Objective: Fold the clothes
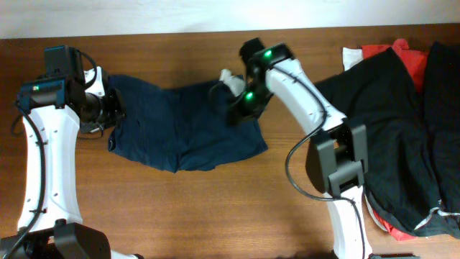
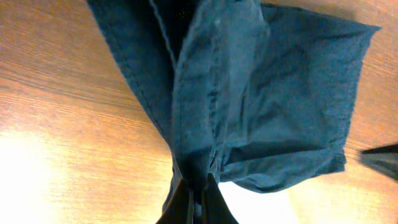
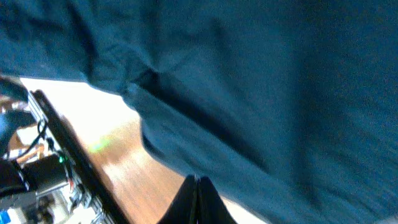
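Next, I release the shorts' edge with my left gripper on the shorts' opposite half (image 1: 236, 101), near my right gripper.
The dark navy shorts (image 1: 180, 133) lie stretched across the wooden table between my two grippers. My left gripper (image 1: 113, 109) is shut on the shorts' left edge; in the left wrist view its fingers (image 2: 199, 186) pinch a bunched fold of the shorts (image 2: 280, 93). My right gripper (image 1: 237, 104) is above the shorts' right end, clear of the cloth. In the blurred right wrist view its fingers (image 3: 196, 179) are pressed together above the shorts (image 3: 280, 81), which lie on the table there.
A pile of other clothes covers the right side: a large black garment (image 1: 388, 115), with red (image 1: 410, 54) and white (image 1: 352, 57) pieces at its far edge. The table's far edge (image 1: 144, 36) runs along the top.
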